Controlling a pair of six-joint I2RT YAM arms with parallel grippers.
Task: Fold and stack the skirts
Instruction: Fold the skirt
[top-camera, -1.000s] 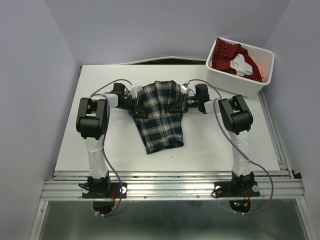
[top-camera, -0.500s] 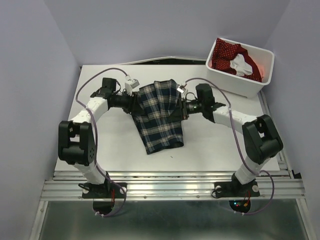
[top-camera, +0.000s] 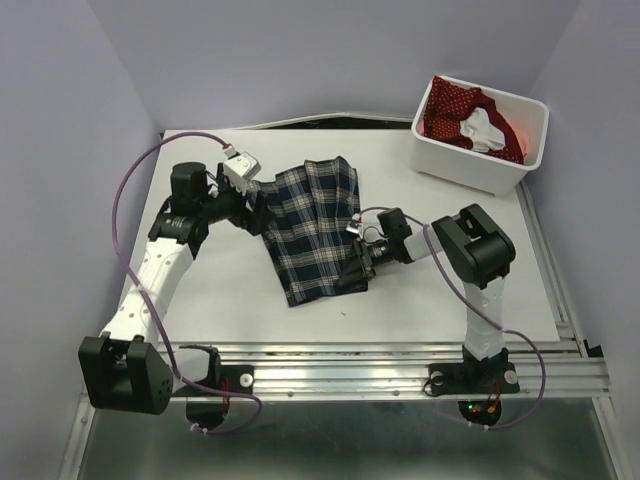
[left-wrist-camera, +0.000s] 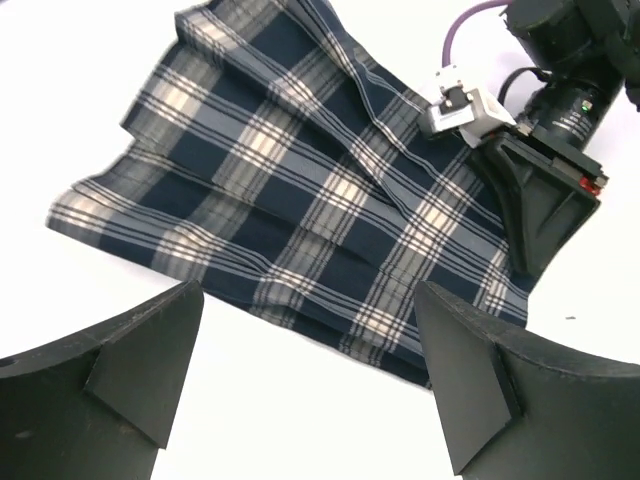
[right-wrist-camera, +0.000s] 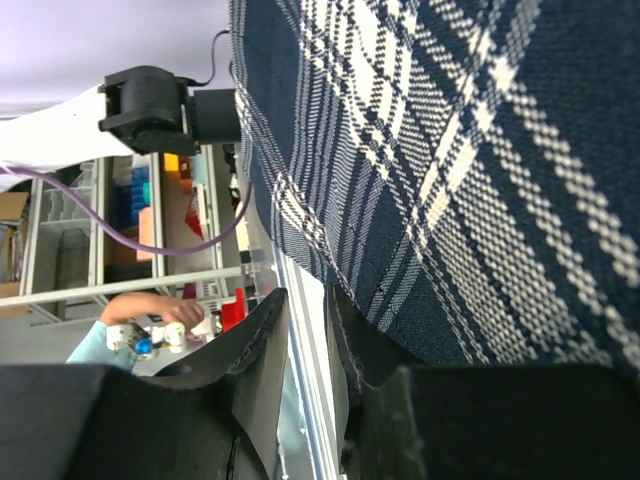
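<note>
I should move my left gripper next to the middle of the plaid skirt's near edge (top-camera: 327, 297) (left-wrist-camera: 520, 320), just below my right gripper's fingers, and close it there.
The plaid skirt (top-camera: 315, 220) lies flat in the middle of the white table (top-camera: 200, 300), and it also fills the upper left wrist view (left-wrist-camera: 300, 190). My left gripper (top-camera: 250, 205) (left-wrist-camera: 305, 290) stands wide open just left of the skirt's upper left edge, holding nothing. My right gripper (top-camera: 352, 270) (right-wrist-camera: 305, 295) lies at the skirt's lower right corner. Its jaws stand a narrow gap apart and the skirt's cloth (right-wrist-camera: 450, 150) drapes over the outer side of one finger (right-wrist-camera: 345, 330). No cloth shows in the gap. The red dotted skirt (top-camera: 455, 105) sits bunched in the white bin (top-camera: 470, 170).
The bin stands at the table's back right corner with a white cloth (top-camera: 480, 128) beside the red skirt. Purple cables loop from both arms. A metal rail (top-camera: 340, 375) runs along the near table edge.
My left gripper opened, let go of the skirt and drew back to the left. The right gripper slid down the skirt's right edge to its lower corner.
</note>
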